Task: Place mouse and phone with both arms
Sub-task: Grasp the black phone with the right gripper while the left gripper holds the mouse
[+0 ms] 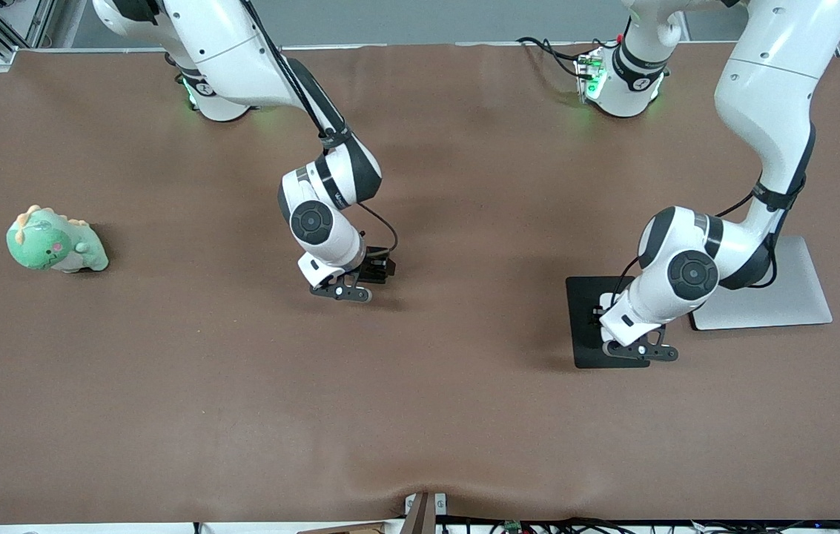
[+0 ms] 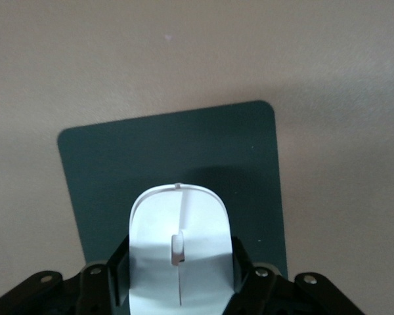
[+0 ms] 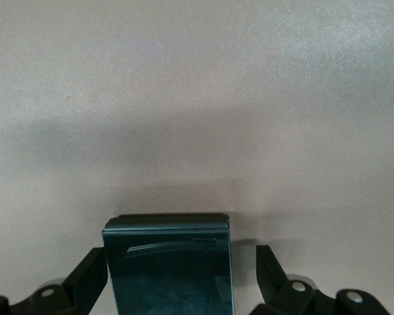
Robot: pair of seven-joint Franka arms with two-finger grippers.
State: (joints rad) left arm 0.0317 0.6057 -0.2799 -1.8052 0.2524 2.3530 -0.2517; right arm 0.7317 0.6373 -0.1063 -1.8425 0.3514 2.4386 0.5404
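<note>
My left gripper is going to the flat black mouse pad [image 1: 614, 320] [image 2: 186, 226] with the white mouse. It will put the mouse down near the middle.
The white mouse [image 2: 180, 223] sits between the fingers of my left gripper [image 2: 180, 262], which press on both its sides. It is over the flat black mouse pad [image 2: 118, 164]. In the front view my left gripper [image 1: 640, 352] is low over the pad [image 1: 584, 326] and hides the mouse. The black phone [image 3: 171, 269] lies on the brown table between the fingers of my right gripper [image 3: 180, 261]. One finger [image 3: 270, 269] stands apart from the phone's edge. In the front view my right gripper [image 1: 342, 291] is low at mid table and hides the phone.
A green dinosaur plush [image 1: 56, 241] stands toward the right arm's end of the table. A flat grey slab [image 1: 798, 297] lies beside the mouse pad, toward the left arm's end. The brown table cover [image 1: 420, 415] is bare nearer to the front camera.
</note>
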